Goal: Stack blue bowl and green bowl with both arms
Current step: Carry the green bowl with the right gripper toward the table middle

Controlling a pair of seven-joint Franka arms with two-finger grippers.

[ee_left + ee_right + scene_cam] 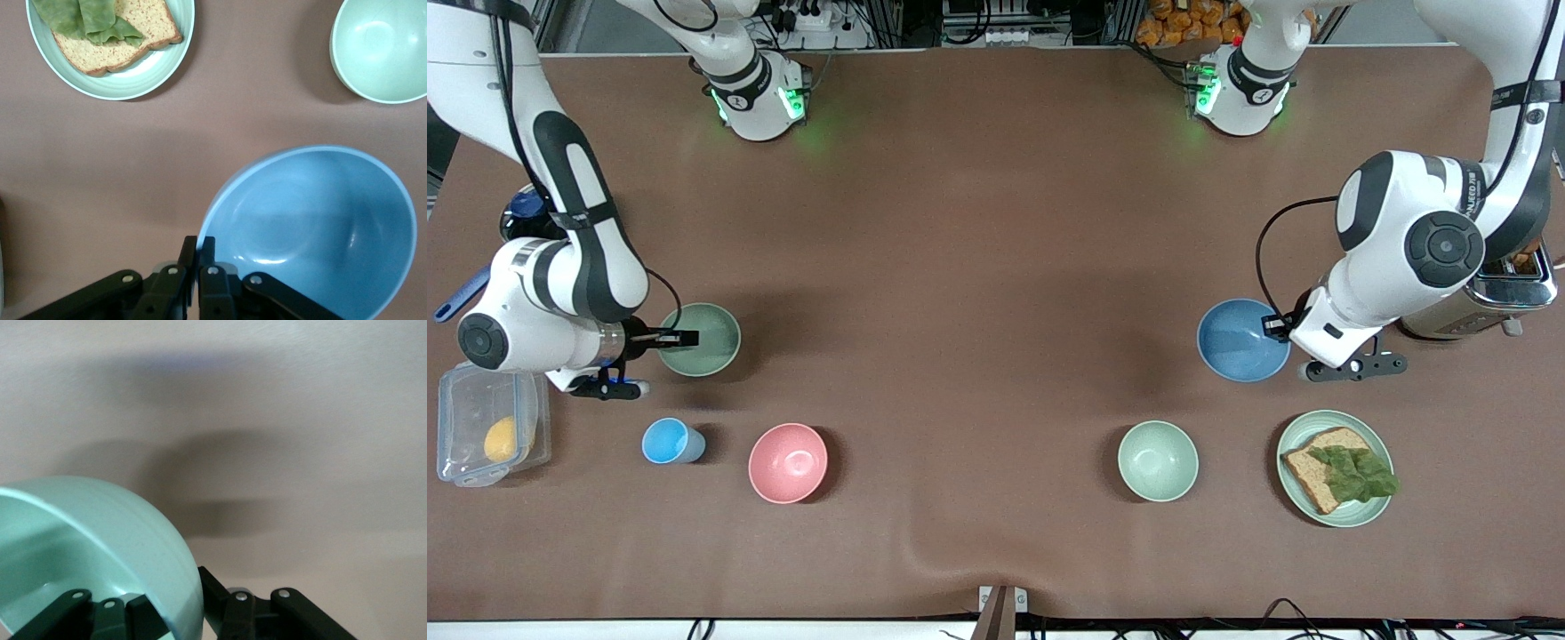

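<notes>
Next, I set the sage-green bowl on the cloth (1011,362) between the pink bowl and blue bowl with my right gripper.
The sage-green bowl (698,340) is toward the right arm's end of the table. My right gripper (679,338) is shut on its rim, one finger inside and one outside. In the right wrist view the green bowl (100,533) hangs tilted in the gripper (181,603), with its shadow on the cloth. The blue bowl (1243,340) is toward the left arm's end. My left gripper (1272,326) is shut on its rim. In the left wrist view the blue bowl (313,227) looks tilted, with its rim pinched in the gripper (198,248).
Nearer the front camera are a light-blue cup (669,441), a pink bowl (787,462), a paler mint bowl (1158,460) and a green plate (1303,427) with bread and lettuce. A clear plastic box (489,436) and a toaster (1512,284) stand at the table's ends.
</notes>
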